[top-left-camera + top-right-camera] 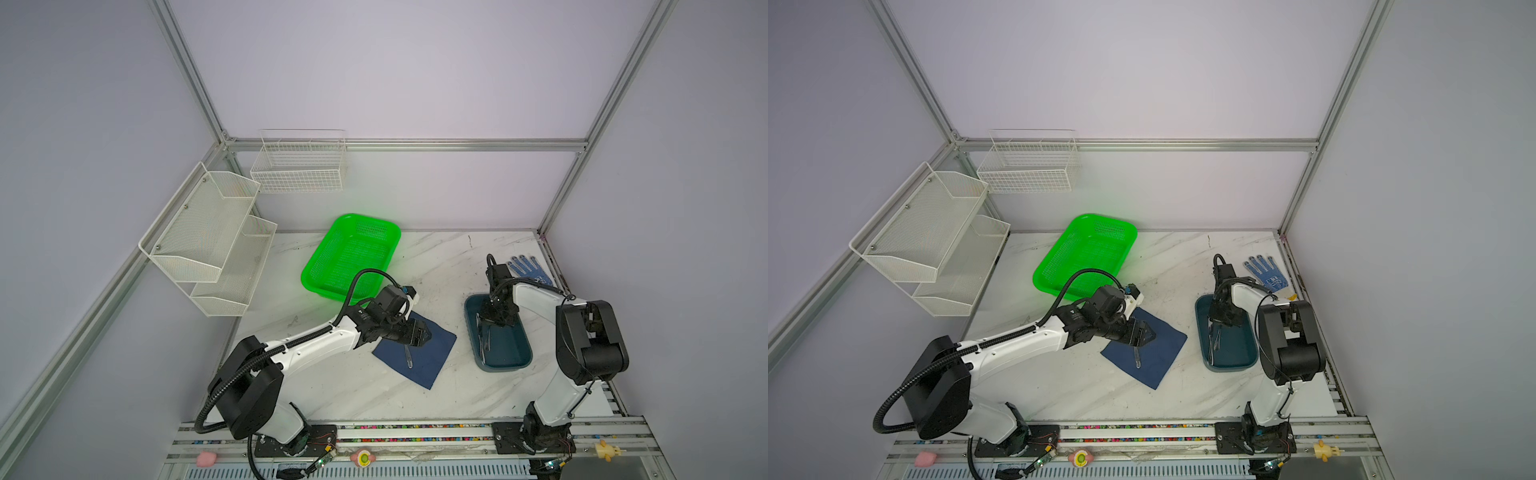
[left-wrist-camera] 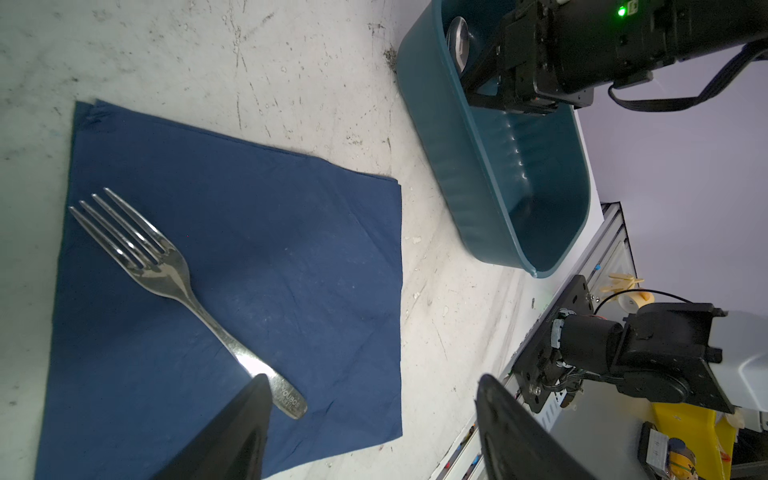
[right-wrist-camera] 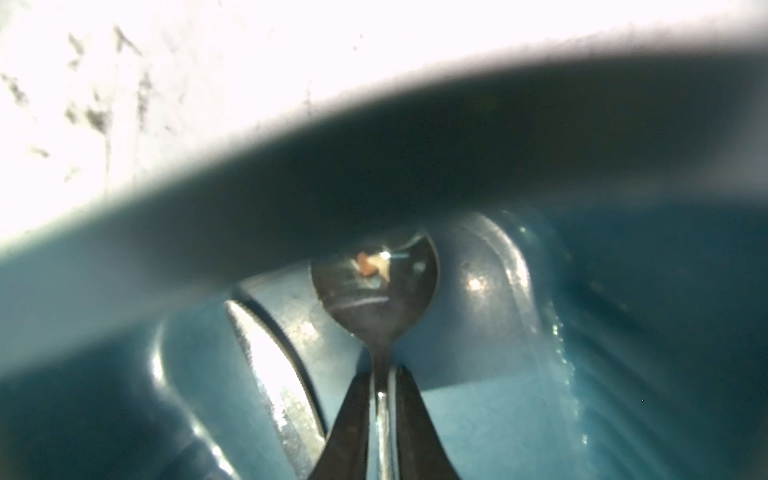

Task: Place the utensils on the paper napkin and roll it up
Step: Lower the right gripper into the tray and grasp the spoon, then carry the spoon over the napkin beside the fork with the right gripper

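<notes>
Next, my right gripper releases the spoon, still down in the dark teal tray, on the navy paper napkin (image 1: 412,339), beside the silver fork.
The navy paper napkin (image 1: 432,361) (image 1: 1163,353) (image 2: 249,249) lies flat on the marble table. One of the utensils, a silver fork (image 1: 409,358) (image 1: 1137,359) (image 2: 166,274), rests on it. My left gripper (image 1: 424,332) (image 1: 1150,332) (image 2: 372,378) hovers open just above the fork's handle end, holding nothing. My right gripper (image 1: 483,322) (image 1: 1214,324) (image 3: 381,374) reaches down into the dark teal tray (image 1: 505,368) (image 1: 1229,368) (image 2: 457,166) and is shut on the thin handle of a spoon (image 3: 374,286). A knife (image 3: 266,357) lies beside the spoon in the tray.
A green basket (image 1: 351,257) sits behind the napkin. A blue-dotted work glove (image 1: 528,268) lies at the far right by the frame. White wire racks (image 1: 208,237) (image 1: 299,166) hang on the left and back walls. The rail edge (image 1: 415,428) runs along the front.
</notes>
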